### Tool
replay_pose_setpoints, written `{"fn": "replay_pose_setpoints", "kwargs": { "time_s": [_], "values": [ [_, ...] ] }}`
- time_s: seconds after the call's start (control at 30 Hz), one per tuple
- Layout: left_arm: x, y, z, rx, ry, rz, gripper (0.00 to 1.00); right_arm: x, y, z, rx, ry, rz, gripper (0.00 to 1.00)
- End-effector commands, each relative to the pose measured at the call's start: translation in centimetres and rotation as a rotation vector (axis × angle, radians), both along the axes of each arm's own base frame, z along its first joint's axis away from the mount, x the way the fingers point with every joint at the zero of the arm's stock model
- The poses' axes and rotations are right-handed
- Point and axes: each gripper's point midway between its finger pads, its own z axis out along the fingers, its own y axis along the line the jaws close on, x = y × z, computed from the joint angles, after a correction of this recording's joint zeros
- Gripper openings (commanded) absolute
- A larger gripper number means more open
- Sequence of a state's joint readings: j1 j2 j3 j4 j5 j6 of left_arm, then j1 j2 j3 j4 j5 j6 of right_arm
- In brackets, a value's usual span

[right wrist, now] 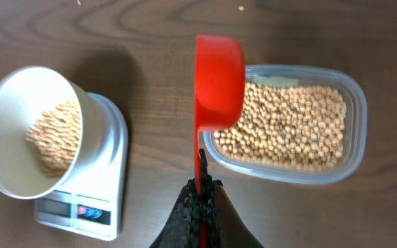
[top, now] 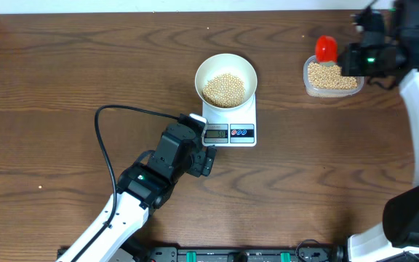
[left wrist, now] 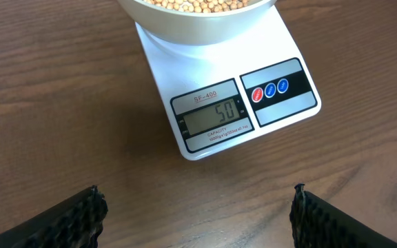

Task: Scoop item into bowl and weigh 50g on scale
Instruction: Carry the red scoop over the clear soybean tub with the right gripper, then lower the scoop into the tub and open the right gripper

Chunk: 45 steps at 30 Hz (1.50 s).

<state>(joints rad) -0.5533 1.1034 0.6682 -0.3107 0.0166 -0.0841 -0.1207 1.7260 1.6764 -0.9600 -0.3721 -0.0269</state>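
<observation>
Next, my right gripper lets go of the red scoop on the beans in the clear tub [top: 347, 78] [right wrist: 317, 134], toward the end farthest from the scale.
The white bowl [top: 226, 78] stands on the white scale [top: 231, 125] and holds a pile of pale-tan beans [top: 227, 89]. The scale's display [left wrist: 214, 117] reads 50, with the bowl's rim [left wrist: 198, 21] just above it. My left gripper [left wrist: 197, 213] hovers open over bare table in front of the scale, nothing between its fingers [left wrist: 81, 217]. My right gripper [right wrist: 202, 189] is shut on the handle of a red scoop [right wrist: 219, 81], which it holds over the left end of the clear tub [right wrist: 350, 110] of beans [right wrist: 284, 127]. The scoop [top: 326, 48] is seen edge-on; its contents are hidden.
A black cable [top: 108, 153] arches from my left arm through the air beside it. The clear tub [top: 308, 81] sits at the far right, beside the right arm. The scale [right wrist: 109, 172] and bowl [right wrist: 5, 138] lie left of the scoop in the right wrist view.
</observation>
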Motion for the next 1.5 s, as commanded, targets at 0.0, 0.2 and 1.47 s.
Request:
{"fn": "replay_pose_setpoints", "kwargs": {
  "time_s": [0.0,0.2,1.47],
  "values": [
    [0.1,0.1,0.0,0.008,-0.001,0.002,0.88,-0.8,-1.1,2.0,0.187,0.001,-0.058,0.01],
    [0.1,0.1,0.0,0.008,-0.001,0.002,0.88,-2.5,-5.9,1.7,0.286,0.059,-0.206,0.01],
    [0.1,0.1,0.0,0.008,-0.002,0.002,0.88,-1.4,-6.0,-7.6,0.611,0.123,-0.456,0.01]
  ]
}}
